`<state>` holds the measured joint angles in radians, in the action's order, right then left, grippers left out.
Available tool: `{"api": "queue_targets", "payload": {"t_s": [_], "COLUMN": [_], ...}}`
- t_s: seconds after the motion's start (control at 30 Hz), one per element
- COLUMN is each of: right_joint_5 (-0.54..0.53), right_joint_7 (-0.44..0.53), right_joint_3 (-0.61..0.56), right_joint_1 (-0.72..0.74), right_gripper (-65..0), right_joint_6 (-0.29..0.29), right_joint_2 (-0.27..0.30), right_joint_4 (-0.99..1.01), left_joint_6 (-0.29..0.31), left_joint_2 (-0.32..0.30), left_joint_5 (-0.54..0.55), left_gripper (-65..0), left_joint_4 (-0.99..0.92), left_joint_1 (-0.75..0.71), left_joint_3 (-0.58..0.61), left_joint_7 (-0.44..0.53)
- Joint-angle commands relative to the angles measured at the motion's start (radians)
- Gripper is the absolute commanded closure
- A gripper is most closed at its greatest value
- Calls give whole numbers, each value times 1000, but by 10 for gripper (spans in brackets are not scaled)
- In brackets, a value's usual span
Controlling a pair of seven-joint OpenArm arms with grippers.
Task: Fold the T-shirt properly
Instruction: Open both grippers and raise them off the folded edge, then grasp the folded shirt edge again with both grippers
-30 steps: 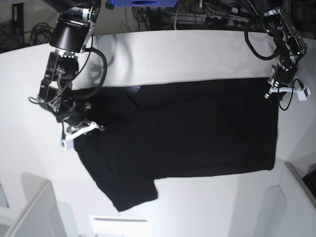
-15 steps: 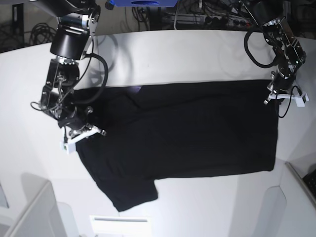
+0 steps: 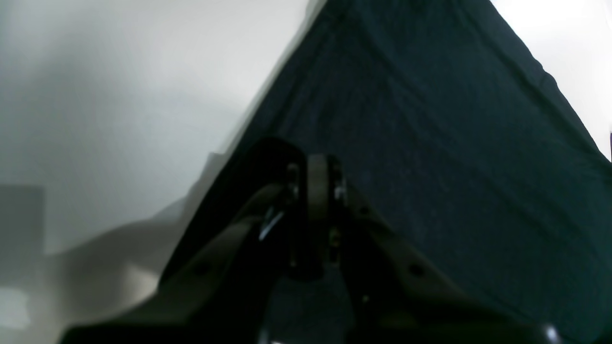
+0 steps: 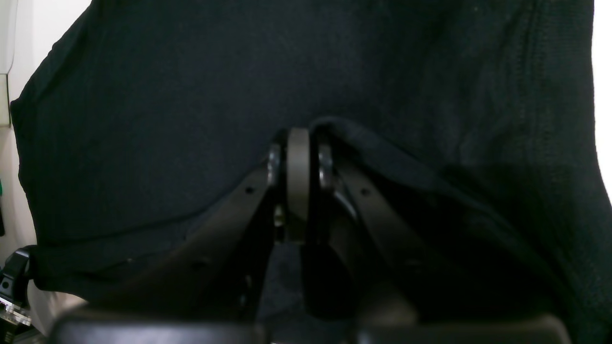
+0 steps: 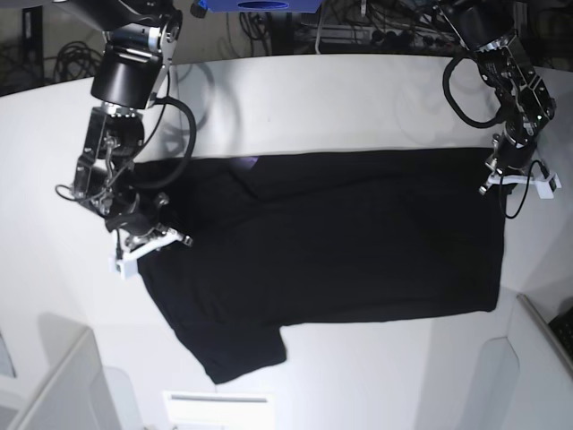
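Observation:
The black T-shirt is pinched in from its back edge by my left gripper, so I should open that gripper and take the back corner (image 5: 491,153) before pulling the T-shirt back.
The black T-shirt (image 5: 340,242) lies spread plain side up on the white table (image 5: 358,98), with one sleeve (image 5: 233,345) pointing toward the front. No print shows. My right gripper (image 5: 143,244) is at the shirt's left edge, shut on a fold of the cloth (image 4: 430,95); its closed tips show in the right wrist view (image 4: 299,138). My left gripper (image 5: 515,184) is at the shirt's far right corner. In the left wrist view (image 3: 318,165) it is shut on the cloth (image 3: 454,143), which rises tent-like from the tips.
Cables and a blue box (image 5: 260,5) lie behind the table's back edge. Grey bin walls stand at the front left (image 5: 63,385) and front right (image 5: 528,358). A white label (image 5: 215,401) lies at the front edge.
Both grippers have moved a little toward the front while holding the cloth. The shirt's back edge at the right has shifted forward with the left gripper.

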<state>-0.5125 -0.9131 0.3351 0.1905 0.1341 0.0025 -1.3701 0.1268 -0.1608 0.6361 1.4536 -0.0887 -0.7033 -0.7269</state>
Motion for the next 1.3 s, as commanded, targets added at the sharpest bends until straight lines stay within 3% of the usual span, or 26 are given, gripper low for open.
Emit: {"api": "queue_targets", "payload": {"t_s": [0.0, 0.07, 0.13, 0.3, 0.4, 0.53, 0.77, 0.9, 0.97, 1.1, 1.27], "right_joint_5": [-11, -11, -11, -11, -11, -13, -18, -21, -22, -21, -21], "right_joint_7": [19, 21, 45, 167, 205, 230, 226, 231, 248, 309, 311], "right_joint_3": [6, 8, 8, 8, 3, 0, 8, 11, 19, 85, 86], "right_joint_1": [28, 23, 11, -75, -138, -230, -388, -483, -527, -593, -603], "right_gripper": [-63, -188, -242, -227, -227, -228, -228, -228, -228, -233, -239], "right_joint_6": [3, 3, 3, -1, -80, -141, -144, -144, -144, -146, -146], "right_joint_2": [7, 7, 6, 6, 6, 6, 4, -2, -23, -118, -126], "right_joint_4": [-15, -25, -42, -153, -249, -383, -549, -610, -616, -613, -572], "left_joint_6": [3, 3, 3, 4, 4, 4, 4, 4, 4, 9, 21], "left_joint_2": [-16, -16, -16, -16, -16, -16, -16, -13, -12, -12, -13], "left_joint_5": [12, 15, 17, 17, 18, 18, 20, 70, 140, 262, 242], "left_gripper": [0, 0, -81, -324, -393, -402, -398, -397, -397, -397, -397], "left_joint_4": [23, 23, 25, 26, 58, 103, 112, 200, 218, 183, 134], "left_joint_1": [10, 11, 13, 39, 51, 63, 93, 4, -70, -190, -236], "left_joint_3": [-5, -6, -6, -9, -9, -11, -36, -97, -118, -160, -163], "left_joint_7": [19, 19, 19, 19, 23, 23, 19, 17, 19, 22, 25]}}
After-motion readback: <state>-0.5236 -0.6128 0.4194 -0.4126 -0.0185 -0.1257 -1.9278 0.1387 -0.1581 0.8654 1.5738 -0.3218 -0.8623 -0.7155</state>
